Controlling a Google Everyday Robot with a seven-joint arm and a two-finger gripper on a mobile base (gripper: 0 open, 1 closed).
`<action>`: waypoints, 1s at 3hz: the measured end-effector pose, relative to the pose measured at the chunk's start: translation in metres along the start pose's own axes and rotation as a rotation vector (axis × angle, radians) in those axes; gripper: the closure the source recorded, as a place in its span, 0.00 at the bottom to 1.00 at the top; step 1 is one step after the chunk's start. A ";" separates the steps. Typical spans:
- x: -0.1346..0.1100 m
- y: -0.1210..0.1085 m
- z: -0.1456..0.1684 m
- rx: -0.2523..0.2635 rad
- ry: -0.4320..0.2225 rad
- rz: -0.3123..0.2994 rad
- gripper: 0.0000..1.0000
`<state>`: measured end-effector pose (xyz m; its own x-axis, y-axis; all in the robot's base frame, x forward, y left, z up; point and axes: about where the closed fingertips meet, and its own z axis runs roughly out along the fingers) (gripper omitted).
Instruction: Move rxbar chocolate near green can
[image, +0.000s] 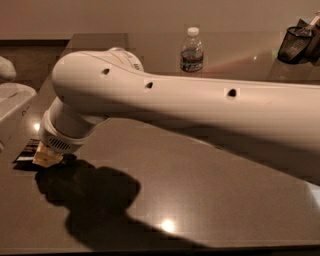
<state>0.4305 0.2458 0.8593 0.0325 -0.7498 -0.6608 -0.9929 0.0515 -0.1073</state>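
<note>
Next, my gripper sets the rxbar chocolate down on the dark table (114, 107), in the spot that lies just in front of the green can.
The rxbar chocolate (26, 151) lies flat on the dark table near its left edge, a black wrapper with white lettering, partly covered by the gripper. My gripper (47, 158) hangs from the white wrist and points down onto the bar's right end. The big white arm (200, 107) runs across the view from the right. The green can is hidden behind the arm's elbow.
A clear plastic water bottle (192, 50) stands at the back centre. A black mesh holder (295, 42) sits at the back right. A white object (12, 102) sits at the left edge. The dark table (200, 200) reaches towards the front.
</note>
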 end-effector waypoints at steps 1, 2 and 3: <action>0.018 -0.034 -0.034 0.097 0.001 0.033 1.00; 0.039 -0.060 -0.057 0.151 0.007 0.065 1.00; 0.056 -0.083 -0.069 0.182 0.015 0.088 1.00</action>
<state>0.5065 0.1539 0.8820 -0.0569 -0.7467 -0.6627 -0.9546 0.2351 -0.1829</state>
